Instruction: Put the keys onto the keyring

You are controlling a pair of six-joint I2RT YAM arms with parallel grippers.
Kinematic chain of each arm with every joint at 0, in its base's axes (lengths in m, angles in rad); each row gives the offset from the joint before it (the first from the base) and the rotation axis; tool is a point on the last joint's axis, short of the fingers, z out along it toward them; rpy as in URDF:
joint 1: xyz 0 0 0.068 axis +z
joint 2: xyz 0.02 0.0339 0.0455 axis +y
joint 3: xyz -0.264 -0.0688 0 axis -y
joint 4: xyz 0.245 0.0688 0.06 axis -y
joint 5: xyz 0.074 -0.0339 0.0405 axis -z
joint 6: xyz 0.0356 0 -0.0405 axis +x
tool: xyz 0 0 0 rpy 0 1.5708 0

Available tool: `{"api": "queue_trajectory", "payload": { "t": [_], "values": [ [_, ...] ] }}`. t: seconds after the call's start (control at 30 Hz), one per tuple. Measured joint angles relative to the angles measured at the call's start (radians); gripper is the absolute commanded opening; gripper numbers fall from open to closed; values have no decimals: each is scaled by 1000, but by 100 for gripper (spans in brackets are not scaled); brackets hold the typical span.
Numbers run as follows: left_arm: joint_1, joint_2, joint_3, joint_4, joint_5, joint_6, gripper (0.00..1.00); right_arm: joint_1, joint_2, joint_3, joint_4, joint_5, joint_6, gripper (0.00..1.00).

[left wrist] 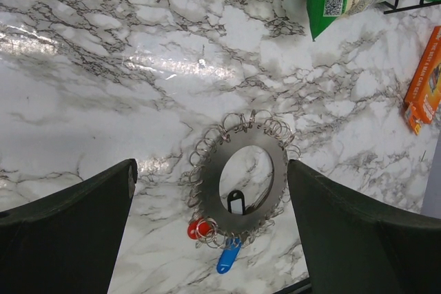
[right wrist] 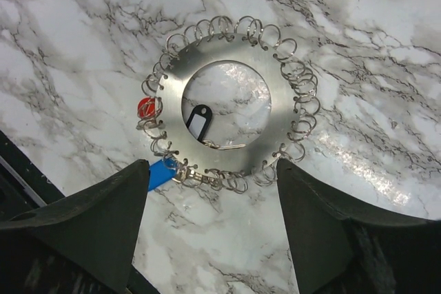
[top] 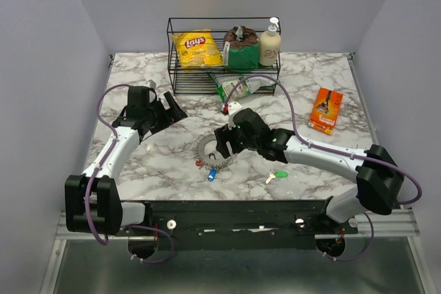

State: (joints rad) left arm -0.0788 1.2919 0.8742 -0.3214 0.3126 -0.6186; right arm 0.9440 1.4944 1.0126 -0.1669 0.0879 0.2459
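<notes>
My right gripper will next grab the keyring by the keyring's rim [top: 231,156] [right wrist: 265,163] on the side that faces the green key.
The keyring [top: 207,149] is a flat silvery disc with wire loops round its rim, lying mid-table. A red key [top: 199,164] and a blue key [top: 212,175] sit at its near rim, in the loops. The green key [top: 278,175] lies alone to the right. My right gripper [top: 224,144] hovers over the keyring [right wrist: 286,118], open and empty; the red key [right wrist: 146,108] and blue key [right wrist: 162,172] show below it. My left gripper [top: 169,111] is open, back left, apart from the keyring [left wrist: 272,149], red key [left wrist: 198,228] and blue key [left wrist: 227,258].
A black tag [right wrist: 198,122] lies inside the disc's hole. A wire rack [top: 224,56] at the back holds a Lay's bag [top: 196,47], a brown bag and a bottle [top: 269,43]. A green packet [top: 238,87] lies before it. An orange box [top: 326,109] lies right.
</notes>
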Motion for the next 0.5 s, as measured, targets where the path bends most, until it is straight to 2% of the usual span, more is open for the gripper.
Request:
{"api": "queue_trajectory", "payload": {
  "t": [0.2, 0.5],
  "values": [
    [-2, -16, -11, 33, 17, -8, 99, -44, 2, 8, 0, -3, 29, 81],
    [-40, -6, -49, 76, 39, -19, 99, -216, 2, -21, 10, -88, 89, 78]
  ]
}}
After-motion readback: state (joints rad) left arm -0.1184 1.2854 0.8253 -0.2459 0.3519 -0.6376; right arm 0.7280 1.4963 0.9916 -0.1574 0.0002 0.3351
